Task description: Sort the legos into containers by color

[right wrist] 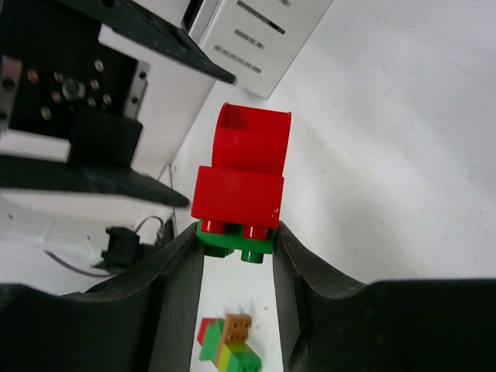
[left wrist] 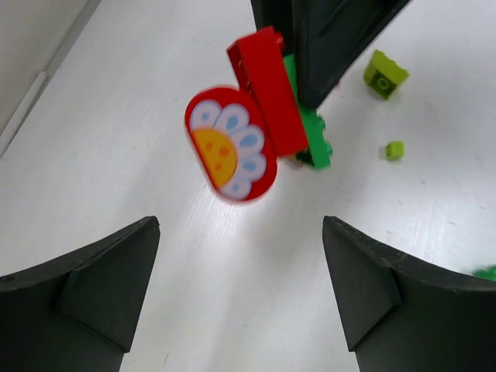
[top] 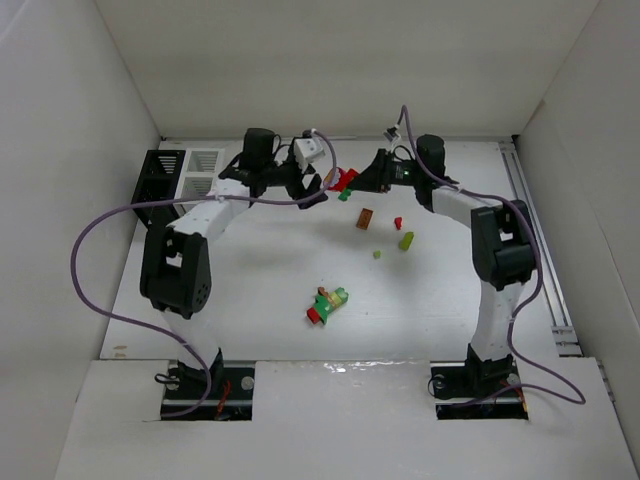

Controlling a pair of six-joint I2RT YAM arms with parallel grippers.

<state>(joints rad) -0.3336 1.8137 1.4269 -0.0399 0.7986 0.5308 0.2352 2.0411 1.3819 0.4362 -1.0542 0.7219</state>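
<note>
My left gripper should move closer, grip that red piece (left wrist: 232, 145) and pull it off, because the round red piece is joined to the cluster beyond its fingers.
A lego cluster (right wrist: 239, 182) of red bricks on a green brick hangs above the table, and my right gripper (right wrist: 236, 242) is shut on its green base. In the left wrist view the same cluster (left wrist: 267, 101) shows a round red piece with a flower print. My left gripper (left wrist: 240, 287) stands open just in front of it, nothing between its fingers, a small gap away. From above, the cluster (top: 345, 180) sits between the left gripper (top: 312, 186) and the right gripper (top: 362, 180). The black container (top: 163, 176) and the white container (top: 205, 168) stand joined at the back left.
Loose legos lie on the table: an orange brick (top: 366, 218), a small red one (top: 398, 222), a yellow-green brick (top: 406, 240), a tiny yellow-green piece (top: 377, 254), and a mixed cluster (top: 327, 303) nearer the front. White walls enclose the table.
</note>
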